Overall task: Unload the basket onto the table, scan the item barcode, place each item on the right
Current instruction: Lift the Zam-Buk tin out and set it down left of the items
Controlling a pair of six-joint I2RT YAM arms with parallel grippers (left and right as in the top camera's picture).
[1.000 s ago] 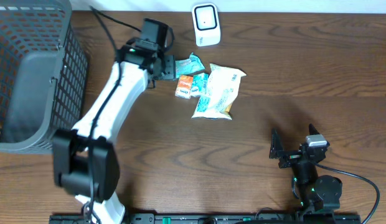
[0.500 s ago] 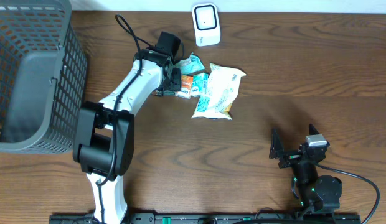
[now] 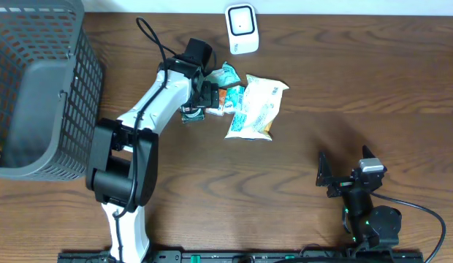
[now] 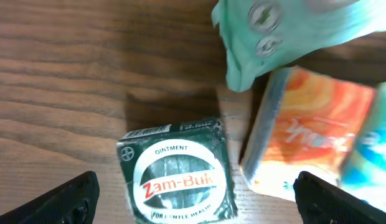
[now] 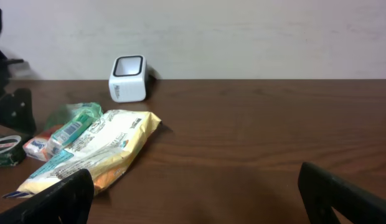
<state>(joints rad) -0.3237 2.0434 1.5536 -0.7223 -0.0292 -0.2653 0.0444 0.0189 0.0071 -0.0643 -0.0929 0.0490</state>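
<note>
The yellow-and-white bag's long yellow edge (image 3: 274, 112) (image 5: 136, 147), on the bag's side away from the teal packet, is the next place my right gripper will close.
A green Zam-Buk box (image 4: 177, 180) lies flat on the wooden table, label up, at the left edge of a small pile of items. My left gripper (image 4: 196, 205) hangs just above it, open, one fingertip on each side and neither touching. From overhead, the left gripper (image 3: 199, 104) is at the pile and the box (image 3: 188, 114) peeks out below it. The white scanner (image 3: 242, 29) stands upright at the table's far edge. My right gripper (image 3: 347, 179) rests open and empty near the front right, facing the pile.
Beside the green box lie an orange box (image 4: 311, 140), a teal packet (image 4: 268, 37) and a yellow-and-white bag (image 3: 256, 108). A grey mesh basket (image 3: 36, 88) fills the far left. The scanner (image 5: 128, 79) stands behind the pile.
My left arm swung right and down to the pile. Its jaws then spread wide, leaving the green box lying on the table between them. The right arm stayed still.
</note>
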